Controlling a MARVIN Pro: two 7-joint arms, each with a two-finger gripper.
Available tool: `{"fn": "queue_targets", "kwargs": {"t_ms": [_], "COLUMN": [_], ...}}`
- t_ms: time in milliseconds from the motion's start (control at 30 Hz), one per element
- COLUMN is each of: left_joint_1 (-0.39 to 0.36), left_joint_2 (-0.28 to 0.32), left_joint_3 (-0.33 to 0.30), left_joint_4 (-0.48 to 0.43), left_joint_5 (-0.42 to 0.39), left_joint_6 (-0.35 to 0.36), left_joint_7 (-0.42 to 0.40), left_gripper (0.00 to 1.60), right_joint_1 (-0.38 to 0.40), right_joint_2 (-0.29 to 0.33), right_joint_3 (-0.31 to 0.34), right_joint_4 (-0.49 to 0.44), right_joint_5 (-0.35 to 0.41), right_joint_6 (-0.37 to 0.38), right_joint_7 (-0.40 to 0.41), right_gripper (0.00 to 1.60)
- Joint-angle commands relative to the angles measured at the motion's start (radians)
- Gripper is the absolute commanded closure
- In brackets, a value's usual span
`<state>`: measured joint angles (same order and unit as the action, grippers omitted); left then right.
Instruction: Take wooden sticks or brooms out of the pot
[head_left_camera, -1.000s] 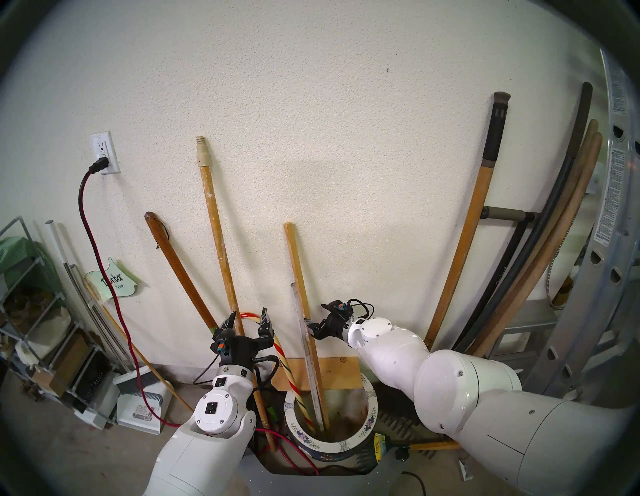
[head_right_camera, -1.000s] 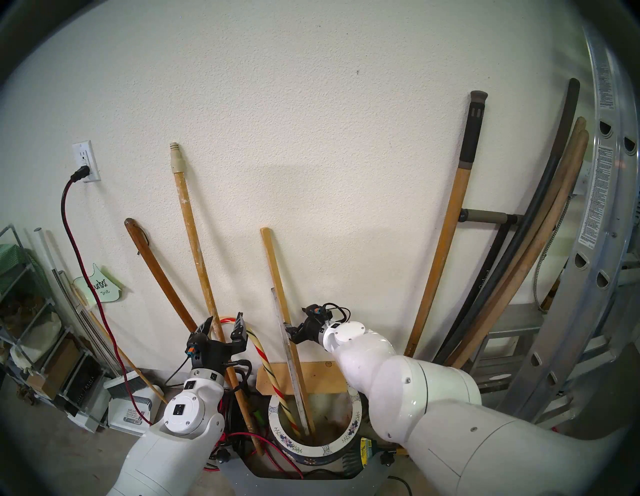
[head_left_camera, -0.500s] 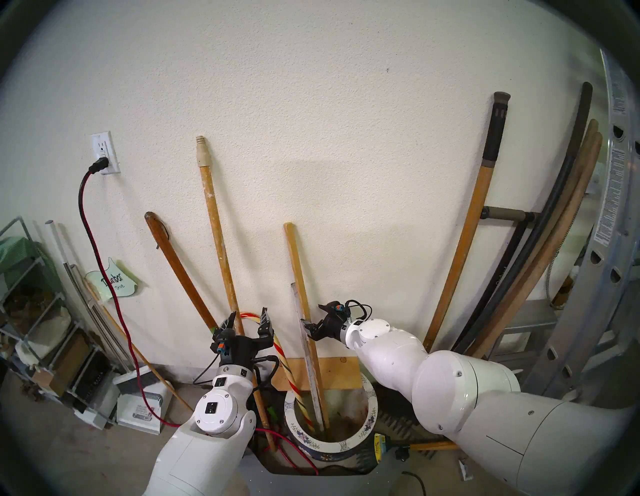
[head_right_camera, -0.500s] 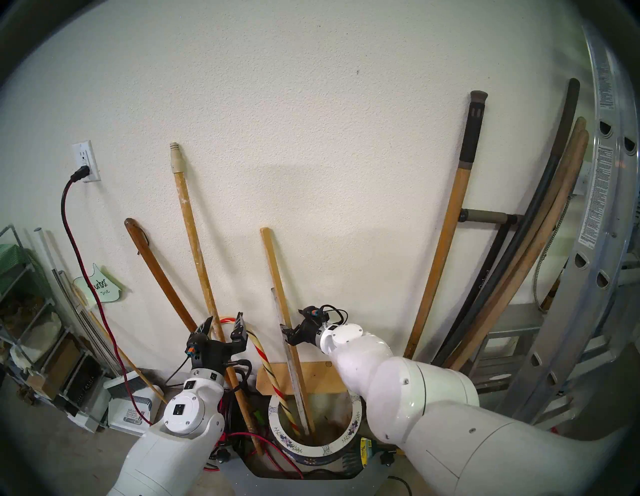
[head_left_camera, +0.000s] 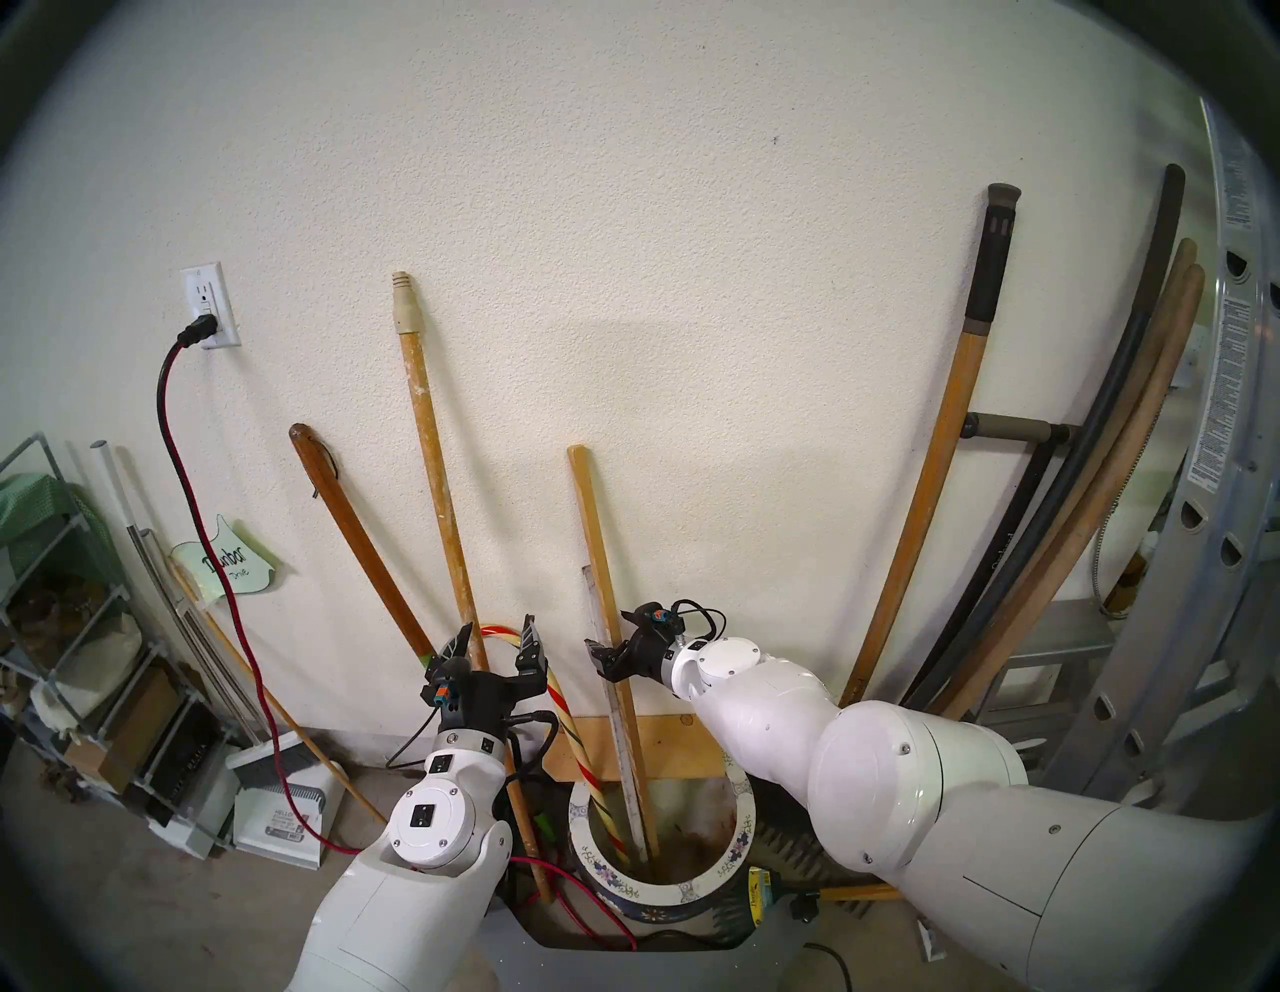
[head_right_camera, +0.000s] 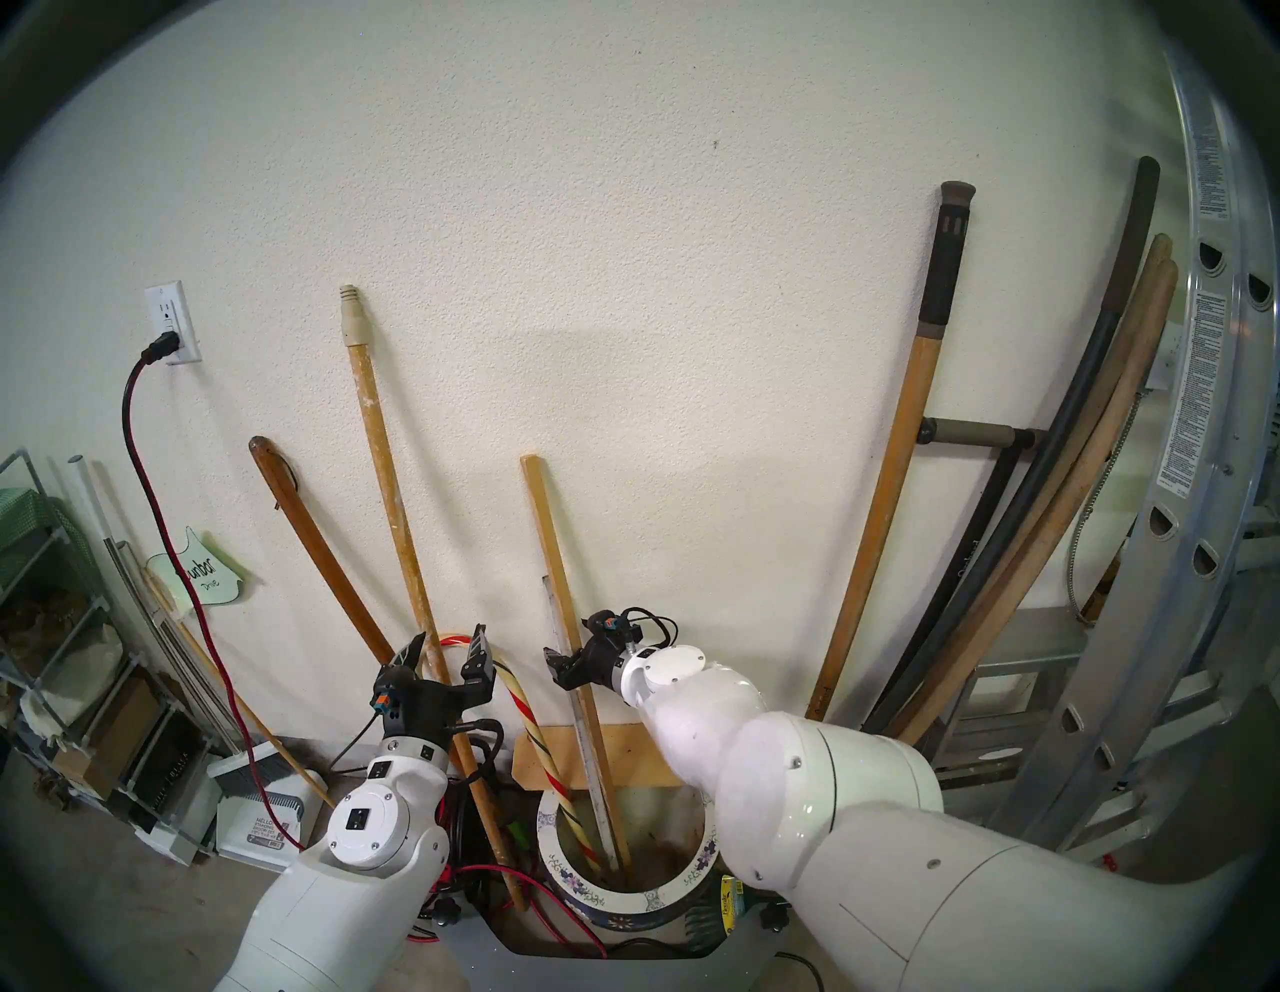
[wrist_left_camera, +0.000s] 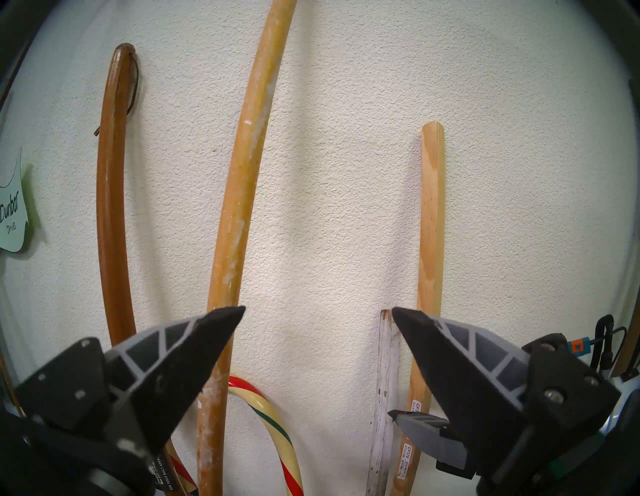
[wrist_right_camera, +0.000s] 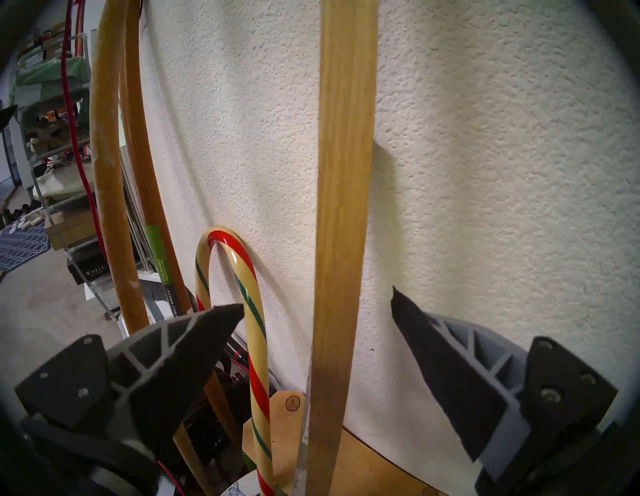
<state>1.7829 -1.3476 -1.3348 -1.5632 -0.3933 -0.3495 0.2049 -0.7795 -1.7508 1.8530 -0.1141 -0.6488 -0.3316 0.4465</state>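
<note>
My right fingers reach past the pale-wood stick to the grey-white strip; next I grip the stick alone (head_left_camera: 607, 595), drawing it clear before lifting.
The pot (head_left_camera: 692, 890) (head_right_camera: 627, 900), dark blue with a flowered white rim, stands on the floor by the wall. A thin square pale-wood stick (head_left_camera: 589, 512) (head_right_camera: 544, 526) (wrist_left_camera: 431, 214) (wrist_right_camera: 343, 207) stands in it and leans on the wall. My right gripper (head_left_camera: 613, 637) (head_right_camera: 571, 648) (wrist_right_camera: 317, 301) is open with this stick between its fingers, untouched. My left gripper (head_left_camera: 499, 627) (head_right_camera: 450, 634) (wrist_left_camera: 317, 309) is open and empty, left of the pot. The orange-brown shaft (head_left_camera: 921, 485) (head_right_camera: 893, 485) with a black sleeve leans on the wall at the right, its foot hidden by my right arm.
A striped cane (head_left_camera: 575, 734) (wrist_right_camera: 256, 346) and a grey-white strip (head_left_camera: 613, 693) also stand in the pot. A paint-spattered pole (head_left_camera: 433, 443) and a dark brown pole (head_left_camera: 353, 533) lean left of it. A red cord (head_left_camera: 208, 554), shelf rack (head_left_camera: 62, 623), ladder (head_left_camera: 1191, 554) and several poles (head_left_camera: 1108, 485) crowd the sides.
My right gripper has moved left, so the pale stick now stands between its open fingers. The left arm has not moved.
</note>
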Motion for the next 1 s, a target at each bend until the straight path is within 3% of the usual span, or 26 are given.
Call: {"fn": "queue_targets", "kwargs": {"t_ms": [0, 67, 100, 133, 433, 533, 967], "left_joint_1": [-0.001, -0.001, -0.001, -0.001, -0.001, -0.001, -0.001], "left_joint_2": [0.001, 0.001, 0.001, 0.001, 0.0, 0.0, -0.001], "left_joint_3": [-0.002, -0.002, -0.002, -0.002, -0.003, -0.003, -0.004], "left_joint_4": [-0.001, -0.001, -0.001, -0.001, 0.0, 0.0, -0.001], "left_joint_5": [0.001, 0.001, 0.001, 0.001, 0.001, 0.001, 0.002], "left_joint_6": [0.001, 0.001, 0.001, 0.001, 0.001, 0.001, 0.001], "left_joint_7": [0.001, 0.001, 0.001, 0.001, -0.001, -0.001, -0.002], "left_gripper": [0.0, 0.0, 0.0, 0.0, 0.0, 0.0, 0.0], "right_joint_1": [0.011, 0.011, 0.01, 0.01, 0.005, 0.003, 0.003], "right_joint_2": [-0.016, -0.016, -0.015, -0.015, -0.003, 0.005, 0.061], "right_joint_3": [-0.005, -0.006, -0.007, -0.007, -0.006, -0.005, 0.019], "right_joint_4": [-0.006, -0.007, -0.007, -0.007, -0.007, -0.008, -0.014], "right_joint_5": [-0.005, -0.006, -0.006, -0.007, -0.009, -0.009, 0.01], "right_joint_6": [0.008, 0.011, 0.012, 0.013, 0.022, 0.021, -0.015], "right_joint_7": [-0.015, -0.018, -0.02, -0.021, -0.033, -0.034, 0.009], "right_gripper": [0.0, 0.09, 0.65, 0.9, 1.28, 1.6, 1.6]}}
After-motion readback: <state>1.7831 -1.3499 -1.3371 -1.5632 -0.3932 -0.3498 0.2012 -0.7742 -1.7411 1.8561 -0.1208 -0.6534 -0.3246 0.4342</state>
